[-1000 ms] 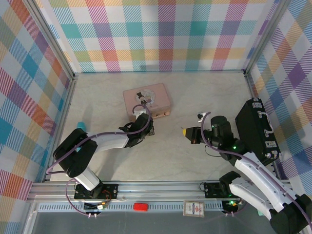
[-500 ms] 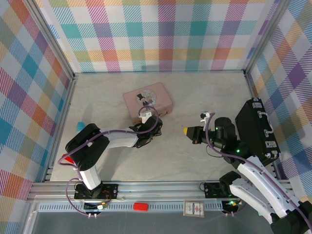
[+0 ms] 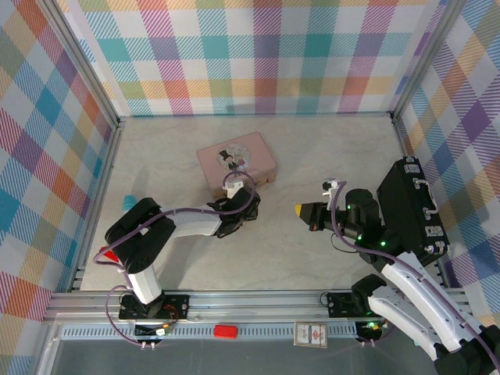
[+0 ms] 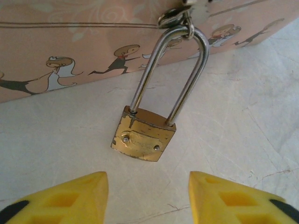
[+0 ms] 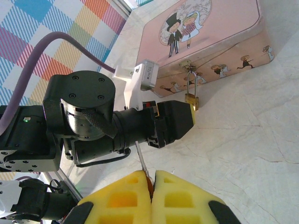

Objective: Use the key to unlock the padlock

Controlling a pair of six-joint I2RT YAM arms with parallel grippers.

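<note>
The padlock body's narrow edges face my open left fingers, so I'll turn and pinch the body's flat sides (image 4: 142,140) before using the key.
The brass padlock (image 4: 143,139) hangs down, its long silver shackle (image 4: 187,79) hooked through the clasp of the pink tin (image 4: 70,46). My left gripper (image 4: 147,179) is open just short of the padlock body, its yellow fingers either side with nothing between them. From above, the left gripper (image 3: 248,201) sits at the front edge of the pink tin (image 3: 237,158). My right gripper (image 5: 152,173) is shut on the key (image 5: 141,161), whose thin blade sticks out towards the left arm. The padlock (image 5: 191,99) hangs beyond. The right gripper (image 3: 300,210) hovers right of the tin.
A black case (image 3: 410,207) stands along the right wall, close behind the right arm. A small teal object (image 3: 130,201) lies by the left wall. Plaid walls close in the table on three sides. Bare table lies between the two grippers.
The left arm has moved right and slightly away from the tin's front edge, and its jaws have parted. The right gripper has drifted slightly right, still shut on the key.
</note>
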